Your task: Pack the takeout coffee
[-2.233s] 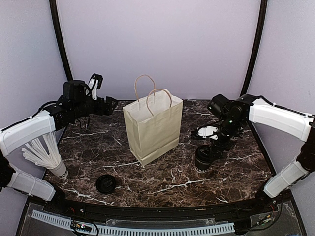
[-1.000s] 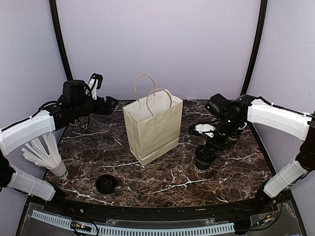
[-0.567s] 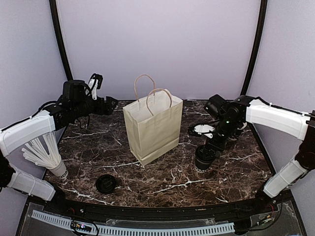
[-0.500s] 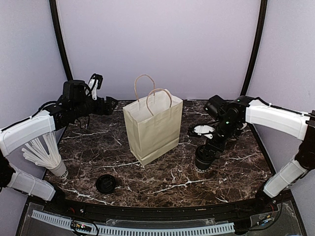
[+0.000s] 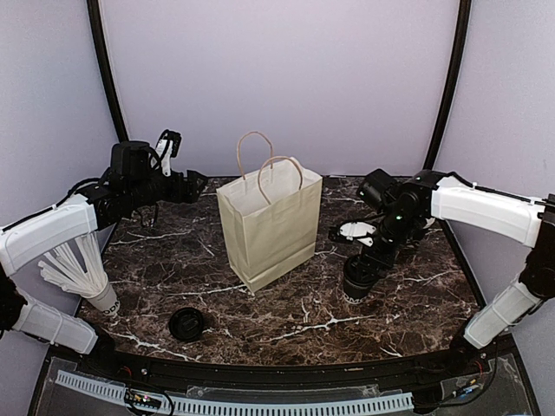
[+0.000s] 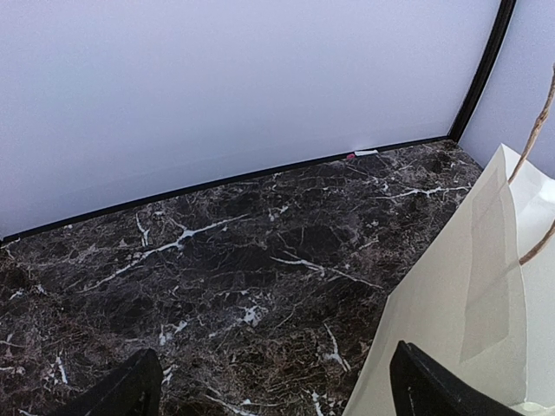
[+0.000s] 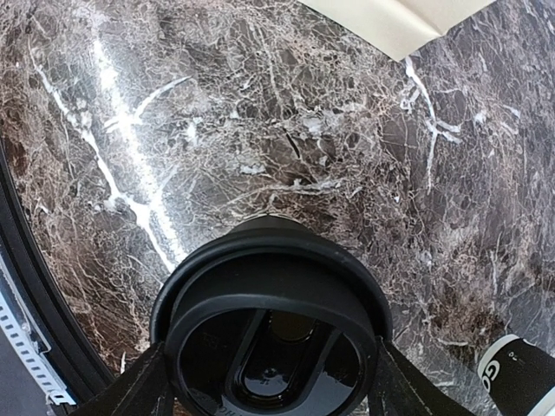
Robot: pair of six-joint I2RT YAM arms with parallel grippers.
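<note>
The top edge of the paper bag's back side point(image 5: 246, 178) point(image 6: 519, 246), by the base of its back handle, will be gripped by my left gripper to steady the bag.
The takeout coffee point(image 5: 358, 279), a black cup with a black lid, stands on the marble table right of the paper bag point(image 5: 269, 221). My right gripper point(image 5: 368, 263) comes down over it from above. In the right wrist view the lid point(image 7: 273, 329) fills the space between the two fingers point(image 7: 139, 386), and both touch its rim. My left gripper point(image 5: 198, 182) hovers at the back left, beside the bag's upper edge point(image 6: 468, 303). It is open with nothing between its fingers point(image 6: 130, 394).
A second black cup with a white inside point(image 5: 359, 230) lies just behind the coffee. A loose black lid point(image 5: 186, 323) rests near the front left. A white cup of stirrers point(image 5: 95, 290) stands at the left edge.
My right gripper has sunk slightly and drawn its fingers in against the coffee's lid. The left arm, bag and cup have not moved.
</note>
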